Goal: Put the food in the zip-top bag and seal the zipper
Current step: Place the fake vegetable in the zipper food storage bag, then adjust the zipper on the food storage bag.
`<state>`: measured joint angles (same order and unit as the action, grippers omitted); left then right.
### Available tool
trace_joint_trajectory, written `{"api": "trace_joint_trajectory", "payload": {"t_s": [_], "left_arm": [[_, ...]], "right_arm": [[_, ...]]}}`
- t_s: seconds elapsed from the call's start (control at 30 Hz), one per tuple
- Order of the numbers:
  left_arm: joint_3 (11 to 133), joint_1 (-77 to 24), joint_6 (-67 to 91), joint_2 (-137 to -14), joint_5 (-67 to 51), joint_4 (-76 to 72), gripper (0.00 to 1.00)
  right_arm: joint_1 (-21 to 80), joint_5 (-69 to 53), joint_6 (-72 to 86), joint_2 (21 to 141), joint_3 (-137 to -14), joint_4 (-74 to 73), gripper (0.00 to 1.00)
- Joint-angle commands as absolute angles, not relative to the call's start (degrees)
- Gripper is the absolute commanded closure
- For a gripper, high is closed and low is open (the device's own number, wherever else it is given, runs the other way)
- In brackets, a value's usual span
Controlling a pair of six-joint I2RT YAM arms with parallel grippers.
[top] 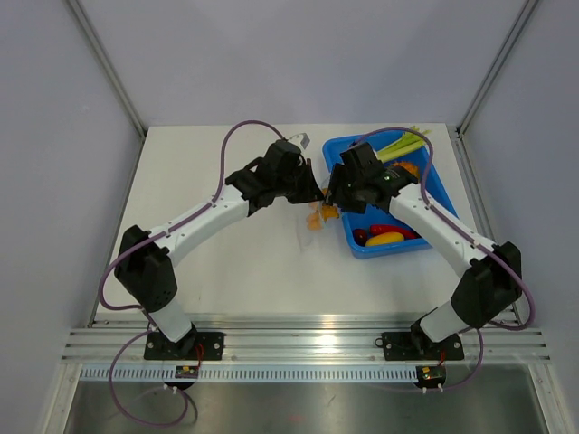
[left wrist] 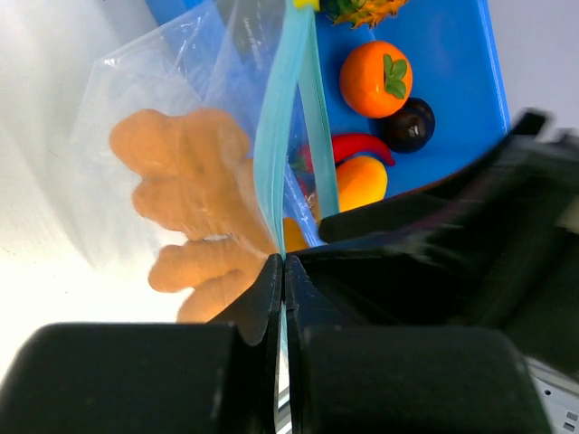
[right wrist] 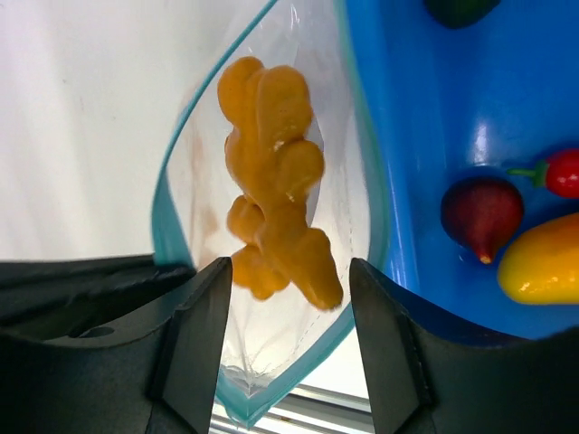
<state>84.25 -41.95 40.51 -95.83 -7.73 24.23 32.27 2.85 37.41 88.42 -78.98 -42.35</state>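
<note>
Next, my right gripper should pinch the bag's loose zipper edge [right wrist: 380, 212] so that my two grippers can spread the opening wide, because the food still sits close to the opening.
The clear zip-top bag [left wrist: 163, 81] hangs open beside the blue tray. My left gripper [left wrist: 283, 262] is shut on its blue-green zipper [left wrist: 285, 117] and holds the mouth edge up. The lumpy orange cluster [right wrist: 276, 181] sits inside the bag and also shows through the plastic in the left wrist view [left wrist: 194, 194]. My right gripper [right wrist: 289, 298] is open over the bag's mouth [right wrist: 371, 181], a finger on each side of the cluster, holding nothing. A yellow piece [right wrist: 543, 262] and a red chili [right wrist: 565, 172] lie in the tray. From above, both grippers [top: 312, 192] [top: 336, 194] meet over the bag [top: 318, 215].
The blue tray [top: 443, 194] stands right of the bag, with a celery stalk [top: 398, 145], a round orange fruit [left wrist: 375, 79] and a dark plum-like piece [right wrist: 479, 212] in it. Frame posts stand at the back corners. The white table [top: 244, 262] extends left and toward me.
</note>
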Motion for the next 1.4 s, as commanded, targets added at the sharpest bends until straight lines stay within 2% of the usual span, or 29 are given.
{"api": "trace_joint_trajectory", "payload": {"t_s": [0.0, 0.33, 0.53, 0.67, 0.7, 0.73, 0.77, 0.87, 0.97, 1.03, 1.17, 1.27, 1.37], "left_arm": [[84.29, -42.54, 40.08, -94.31, -10.20, 21.27, 1.00], [82.97, -42.63, 39.90, -92.73, -10.64, 20.57, 1.00], [82.44, -42.54, 39.64, -91.58, -10.55, 20.57, 1.00], [81.04, -42.45, 39.29, -90.27, -10.11, 20.91, 1.00], [80.77, -42.36, 39.11, -89.65, -9.85, 21.27, 1.00], [80.60, -42.36, 38.59, -89.30, -9.67, 21.79, 1.00], [79.99, -42.19, 38.32, -88.34, -9.41, 22.06, 1.00], [80.15, -41.31, 36.31, -87.37, -9.06, 25.56, 1.00], [84.88, -38.33, 32.36, -86.92, -8.27, 33.46, 1.00], [92.96, -34.55, 28.58, -87.54, -7.74, 42.74, 1.00], [102.64, -31.73, 23.83, -87.45, -6.16, 51.84, 1.00], [99.25, -31.73, 23.90, -87.01, -9.56, 51.51, 1.00], [88.62, -31.82, 26.80, -87.27, -13.08, 45.02, 1.00]], "right_arm": [[32.78, 7.20, 37.18, 83.15, -81.21, -40.78, 0.40], [31.91, 10.11, 42.36, 78.58, -73.66, -36.40, 0.41], [31.46, 8.44, 42.45, 82.70, -73.13, -35.68, 0.38], [31.47, 8.44, 42.10, 83.67, -73.13, -34.19, 0.50], [31.46, 8.52, 42.01, 83.85, -73.21, -33.41, 0.62], [31.46, 8.87, 41.05, 84.54, -73.91, -33.57, 0.69], [31.46, 8.70, 40.52, 84.99, -74.53, -33.49, 0.81], [31.46, 8.70, 38.76, 87.71, -77.95, -34.71, 1.00], [31.64, 5.37, 37.88, 88.95, -81.99, -35.59, 1.00], [33.13, 4.84, 36.92, 88.16, -85.67, -36.12, 1.00], [34.19, 3.08, 36.39, 86.40, -88.15, -35.60, 1.00], [34.28, 1.15, 36.65, 87.80, -86.05, -33.93, 1.00], [34.28, -2.54, 36.91, 93.76, -84.38, -32.87, 1.00]]}}
